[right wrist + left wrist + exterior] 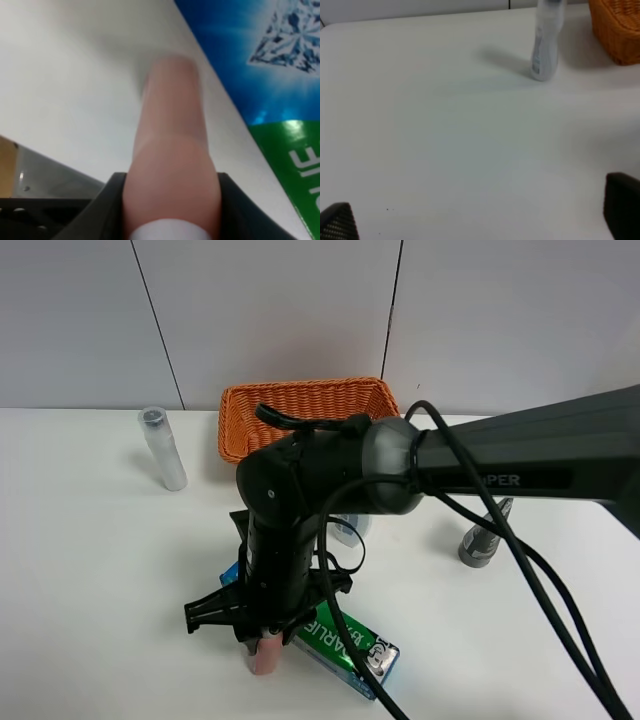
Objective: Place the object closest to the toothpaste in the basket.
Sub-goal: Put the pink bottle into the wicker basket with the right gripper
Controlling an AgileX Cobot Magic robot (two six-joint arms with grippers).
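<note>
The robot's right gripper should release the pink tube, now low over the table, from above the orange wicker basket's bottom point(309, 428), so that it drops in.
The toothpaste box point(352, 646), green and blue, lies on the white table at front centre; it also shows in the right wrist view point(280, 100). A pink tube point(266, 654) sits right beside its left end. My right gripper point(262, 634) reaches across from the right and is shut on the pink tube point(172, 165), with a black finger point(107, 202) on either side, low over the table. The orange wicker basket point(305, 405) stands at the back centre. My left gripper point(480, 216) is open and empty over bare table; it is out of the high view.
A clear bottle point(163, 448) stands at back left, also in the left wrist view point(545, 45) next to the basket's corner point(617, 30). A grey tube point(485, 535) stands at right. A pale container point(350, 528) is partly hidden behind my right arm.
</note>
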